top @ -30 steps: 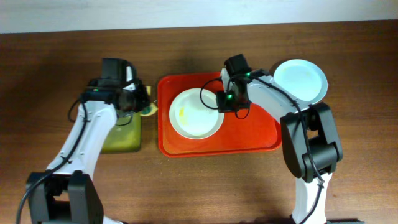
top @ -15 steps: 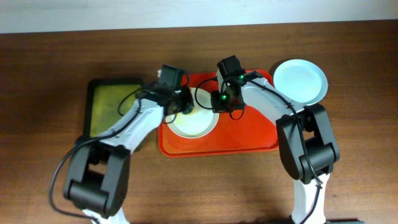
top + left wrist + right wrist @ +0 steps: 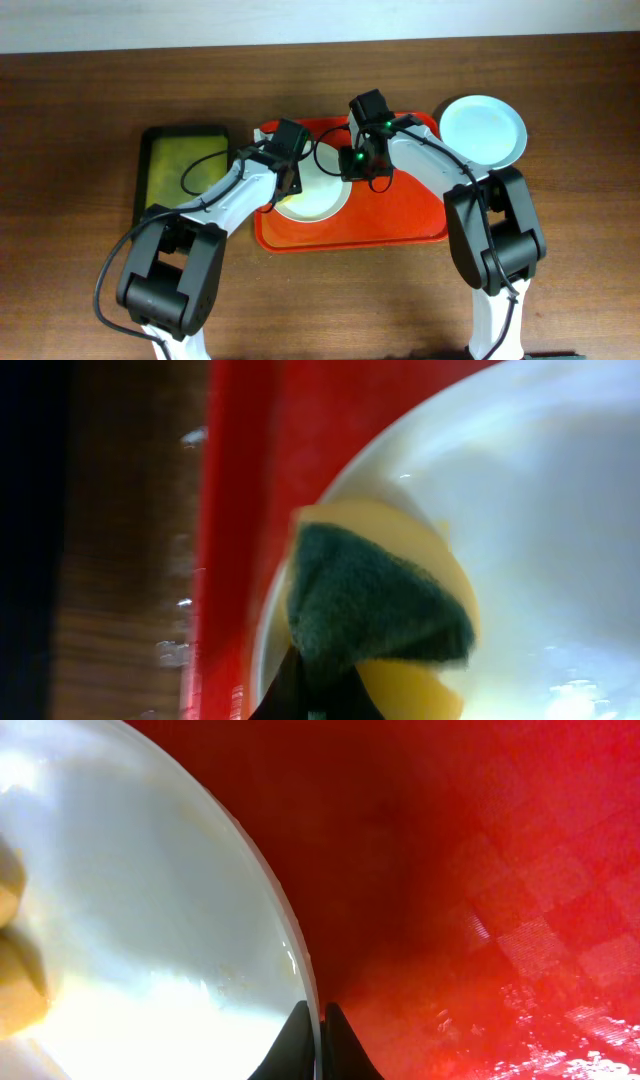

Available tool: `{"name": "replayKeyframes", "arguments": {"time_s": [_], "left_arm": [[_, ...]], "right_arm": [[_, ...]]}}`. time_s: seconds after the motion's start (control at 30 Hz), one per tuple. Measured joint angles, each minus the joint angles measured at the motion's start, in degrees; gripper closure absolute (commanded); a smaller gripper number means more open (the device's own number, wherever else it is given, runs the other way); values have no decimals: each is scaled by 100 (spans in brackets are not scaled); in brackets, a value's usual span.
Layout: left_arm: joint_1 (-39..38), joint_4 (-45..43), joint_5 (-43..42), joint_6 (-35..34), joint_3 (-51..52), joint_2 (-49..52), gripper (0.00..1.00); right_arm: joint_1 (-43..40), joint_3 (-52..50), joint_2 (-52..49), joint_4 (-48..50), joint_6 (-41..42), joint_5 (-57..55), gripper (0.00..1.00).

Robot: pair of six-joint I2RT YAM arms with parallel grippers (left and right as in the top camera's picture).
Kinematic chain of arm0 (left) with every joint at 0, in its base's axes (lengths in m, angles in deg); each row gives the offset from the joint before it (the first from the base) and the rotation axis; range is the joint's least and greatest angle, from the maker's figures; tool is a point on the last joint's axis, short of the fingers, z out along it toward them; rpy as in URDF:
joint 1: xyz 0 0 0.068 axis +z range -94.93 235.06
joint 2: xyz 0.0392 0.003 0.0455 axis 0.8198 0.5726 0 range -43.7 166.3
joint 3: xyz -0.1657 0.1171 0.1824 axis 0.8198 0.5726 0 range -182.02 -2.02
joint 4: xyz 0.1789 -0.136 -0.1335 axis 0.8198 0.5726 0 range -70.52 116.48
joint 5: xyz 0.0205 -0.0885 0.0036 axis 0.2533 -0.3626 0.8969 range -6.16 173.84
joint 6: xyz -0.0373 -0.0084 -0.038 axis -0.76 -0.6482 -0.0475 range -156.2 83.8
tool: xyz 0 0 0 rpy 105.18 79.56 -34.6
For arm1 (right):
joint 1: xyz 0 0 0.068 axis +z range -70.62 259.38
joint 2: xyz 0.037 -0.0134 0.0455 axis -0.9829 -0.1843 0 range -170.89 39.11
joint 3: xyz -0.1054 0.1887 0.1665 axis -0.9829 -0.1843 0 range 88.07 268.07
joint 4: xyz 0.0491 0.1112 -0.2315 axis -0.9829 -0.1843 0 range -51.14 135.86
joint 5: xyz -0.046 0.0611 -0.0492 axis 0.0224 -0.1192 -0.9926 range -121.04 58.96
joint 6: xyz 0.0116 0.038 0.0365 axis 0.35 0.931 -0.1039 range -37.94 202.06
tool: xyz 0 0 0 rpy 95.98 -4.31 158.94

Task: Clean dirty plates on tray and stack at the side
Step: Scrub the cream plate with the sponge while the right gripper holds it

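Observation:
Next, the left gripper releases the yellow and green sponge near the middle of the black-rimmed olive-green tray [image 3: 188, 201]. The sponge now rests against the cream-white plate.
A cream-white plate [image 3: 320, 197] lies at the left end of the red-orange tray [image 3: 400, 215]. My right gripper [image 3: 353, 163] is shut on the plate's right rim; in the right wrist view the rim [image 3: 290, 945] runs between the closed fingers of the gripper [image 3: 318, 1042]. My left gripper [image 3: 290, 178] is over the plate's left edge, shut on a yellow sponge with a green scouring face [image 3: 375, 600]. That sponge rests against the plate [image 3: 540, 510] close to its rim, inside the tray [image 3: 240, 510]. A pale mint-blue plate [image 3: 483, 130] sits on the table off the tray's right corner.
A smaller olive-green tray with a black rim [image 3: 180, 170] lies on the wooden table to the left of the red tray. The right half of the red tray [image 3: 480, 870] holds no plate. Both arms cross over the tray's upper part.
My left arm has swung right from the olive-green tray to the cream plate, carrying the sponge. My right gripper shifted slightly left and kept its hold on the plate rim.

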Motion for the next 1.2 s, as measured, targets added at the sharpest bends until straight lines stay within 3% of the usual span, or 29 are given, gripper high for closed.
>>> {"name": "replayKeyframes", "arguments": {"time_s": [0.13, 0.33, 0.53, 0.7, 0.97, 1.2], "left_arm": [[63, 782, 74, 105, -656, 24, 100], [107, 529, -1458, 122, -1067, 57, 100], [68, 520, -1919, 122, -1117, 756, 100], [87, 588, -1784, 125, -1165, 765, 100], [177, 1095, -365, 122, -1209, 765, 100], [531, 1331, -472, 120, -1209, 492, 100]], "right_arm": [[11, 0, 0, 0, 0, -7, 96], [11, 0, 0, 0, 0, -7, 96], [11, -7, -13, 0, 4, -24, 96], [11, -7, -17, 2, 2, -22, 96], [11, -7, -20, 2, 0, -22, 96], [90, -7, -20, 63, -44, 107, 96]]}}
